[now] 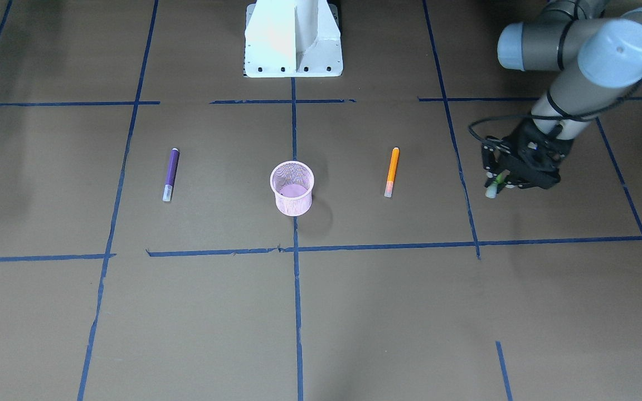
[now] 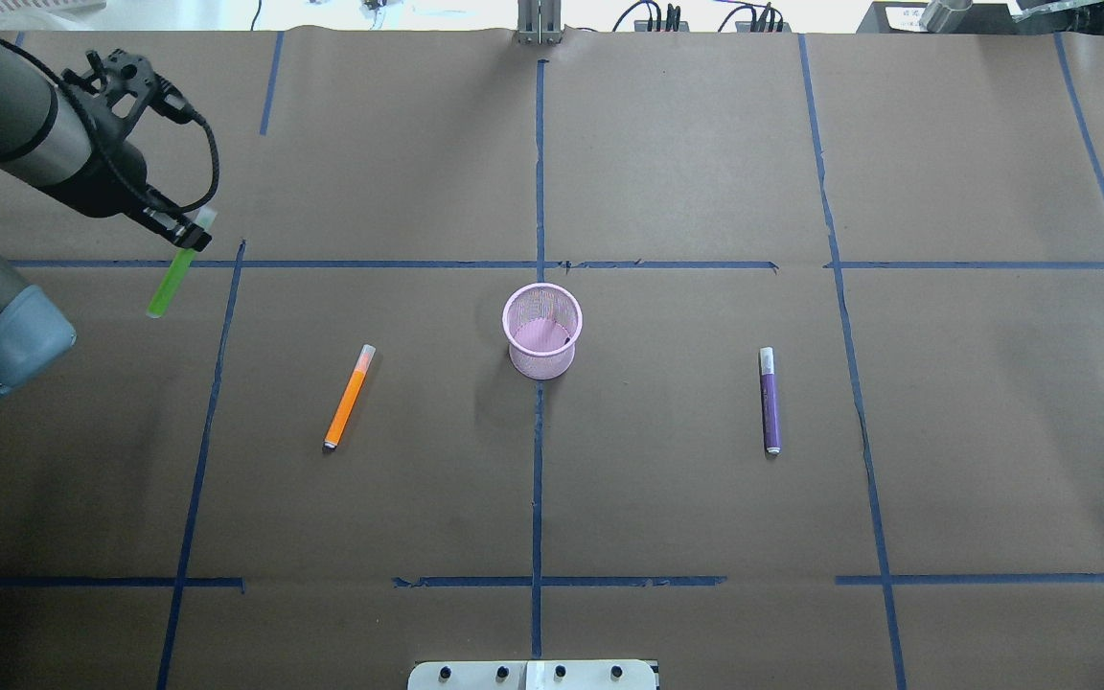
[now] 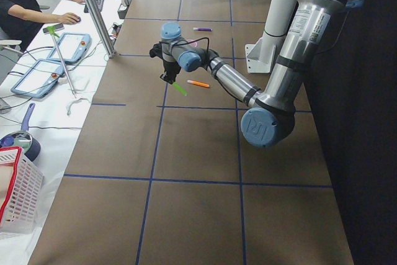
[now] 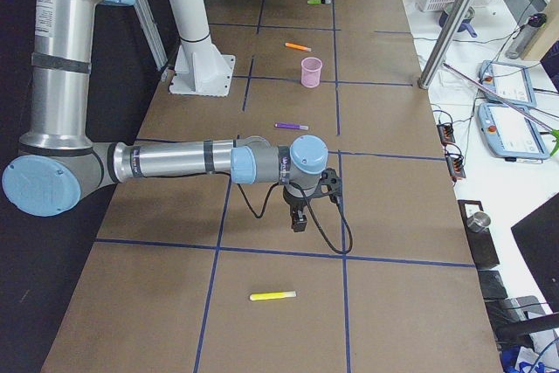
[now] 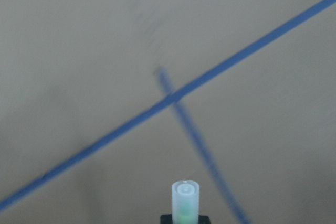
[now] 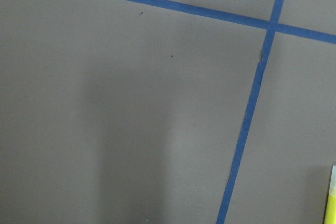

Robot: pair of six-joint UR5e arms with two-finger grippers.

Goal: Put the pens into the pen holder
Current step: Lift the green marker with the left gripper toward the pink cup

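My left gripper will let go of the green pen inside the pink mesh pen holder (image 1: 298, 189), between the orange and purple pens.
My left gripper (image 2: 190, 233) is shut on the green pen (image 2: 169, 287) near its whitish cap end and holds it tilted at the table's far left. It also shows in the front view (image 1: 500, 181), and the left wrist view shows the cap (image 5: 185, 196) end-on. The pink mesh pen holder (image 2: 540, 362) stands upright at the table's centre. The orange pen (image 2: 349, 398) lies to its left and the purple pen (image 2: 770, 400) to its right. My right gripper (image 4: 298, 216) shows in the exterior right view and at the top edge of the left view, high over the paper.
A yellow pen (image 4: 272, 295) lies on the table's right end, and its edge shows in the right wrist view (image 6: 332, 195). Blue tape lines (image 2: 538, 264) grid the brown paper. The white robot base (image 1: 293, 39) stands at the near edge. Operators' tablets (image 3: 37, 76) lie beyond the far edge.
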